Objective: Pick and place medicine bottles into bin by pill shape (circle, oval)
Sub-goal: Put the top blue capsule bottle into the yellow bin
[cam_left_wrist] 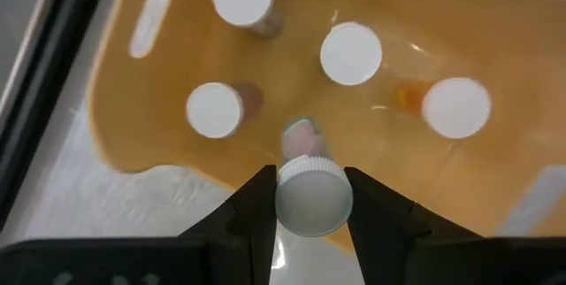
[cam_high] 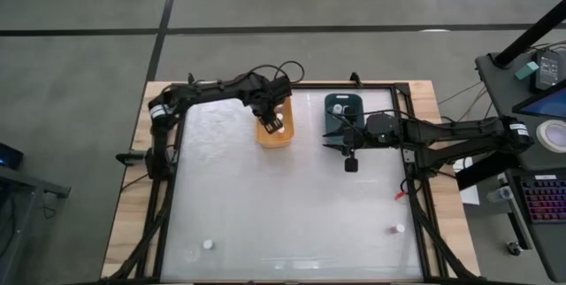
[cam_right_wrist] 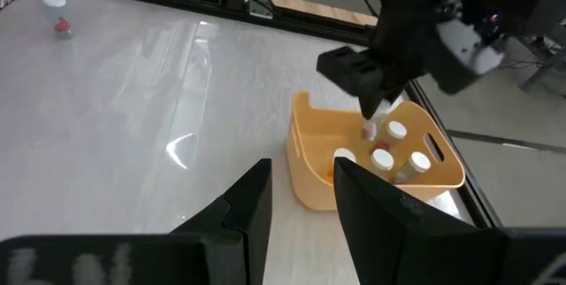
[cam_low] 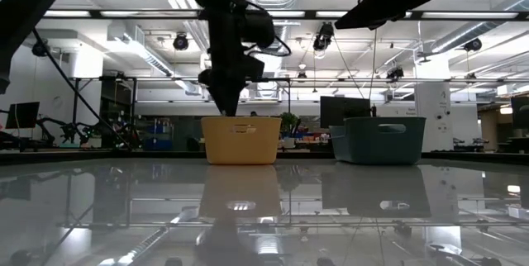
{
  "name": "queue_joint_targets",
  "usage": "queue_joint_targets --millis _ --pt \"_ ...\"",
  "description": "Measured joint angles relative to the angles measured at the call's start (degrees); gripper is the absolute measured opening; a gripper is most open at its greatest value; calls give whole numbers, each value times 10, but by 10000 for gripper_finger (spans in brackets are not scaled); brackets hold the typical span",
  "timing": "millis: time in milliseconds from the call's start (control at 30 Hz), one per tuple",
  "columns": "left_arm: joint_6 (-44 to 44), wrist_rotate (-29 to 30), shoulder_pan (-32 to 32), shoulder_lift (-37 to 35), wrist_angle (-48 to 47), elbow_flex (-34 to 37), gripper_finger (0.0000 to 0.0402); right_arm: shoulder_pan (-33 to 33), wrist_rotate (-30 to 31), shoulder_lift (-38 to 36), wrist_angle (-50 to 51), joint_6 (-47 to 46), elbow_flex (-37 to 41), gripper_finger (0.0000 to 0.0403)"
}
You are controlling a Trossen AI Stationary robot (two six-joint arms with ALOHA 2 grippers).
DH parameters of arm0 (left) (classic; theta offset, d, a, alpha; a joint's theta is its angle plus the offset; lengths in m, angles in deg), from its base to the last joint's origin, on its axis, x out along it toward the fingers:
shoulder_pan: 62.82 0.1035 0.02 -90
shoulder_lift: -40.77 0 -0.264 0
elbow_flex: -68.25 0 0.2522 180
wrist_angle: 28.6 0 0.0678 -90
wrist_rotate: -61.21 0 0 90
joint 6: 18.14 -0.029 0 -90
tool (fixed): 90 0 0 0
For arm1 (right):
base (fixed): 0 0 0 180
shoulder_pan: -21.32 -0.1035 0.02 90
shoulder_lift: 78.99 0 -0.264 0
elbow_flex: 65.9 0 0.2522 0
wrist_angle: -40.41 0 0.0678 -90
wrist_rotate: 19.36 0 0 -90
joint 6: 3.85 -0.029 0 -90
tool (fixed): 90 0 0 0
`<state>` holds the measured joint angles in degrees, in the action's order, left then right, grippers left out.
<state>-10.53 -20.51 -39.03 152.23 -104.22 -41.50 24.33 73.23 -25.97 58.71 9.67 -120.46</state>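
Next, I let go of the pinkish medicine bottle with my left gripper on the bottom of the orange bin, beside the standing white-capped bottles (cam_high: pixel 271 121) (cam_left_wrist: pixel 294 148).
My left gripper (cam_high: pixel 272 124) is shut on a medicine bottle with a white cap (cam_left_wrist: pixel 311 198) and a pinkish body, held over the orange bin (cam_high: pixel 275 132). Several white-capped bottles (cam_left_wrist: pixel 351 53) stand upright on the bin's floor. My right gripper (cam_high: pixel 334 136) is open and empty at the near end of the teal bin (cam_high: pixel 343 112); its fingers (cam_right_wrist: pixel 256 201) point toward the orange bin (cam_right_wrist: pixel 371 157). Two loose bottles (cam_high: pixel 208 243) (cam_high: pixel 400 228) stand on the table near its front edge. My left gripper pinches the bottle at its white cap (cam_left_wrist: pixel 311 198), one finger (cam_left_wrist: pixel 256 204) on each side. The fingers come from above, pointing down. The bottle hangs upright below them, lifted clear over the orange bin's inside (cam_right_wrist: pixel 370 131).
The two bins stand side by side at the table's far middle, also seen in the low view (cam_low: pixel 241 140) (cam_low: pixel 378 140). A small red thing (cam_high: pixel 400 195) lies by the right frame rail. The white table top (cam_high: pixel 292 205) stretches bare between the bins and the front bottles.
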Motion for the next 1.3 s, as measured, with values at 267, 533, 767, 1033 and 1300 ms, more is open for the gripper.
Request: queue_joint_targets --millis 267,533,767,1033,1300 --pt "-7 0 7 26 2 -1 102 0 0 0 1 1 0 114" --pt "-5 -9 14 26 17 -1 102 0 0 0 3 0 0 114" --pt "-5 -19 14 43 21 -2 102 0 0 0 8 1 0 114" --pt "-5 -20 14 53 27 -2 102 0 0 0 9 2 0 114" --pt "-4 -20 14 53 29 -2 105 0 0 0 9 2 0 114"
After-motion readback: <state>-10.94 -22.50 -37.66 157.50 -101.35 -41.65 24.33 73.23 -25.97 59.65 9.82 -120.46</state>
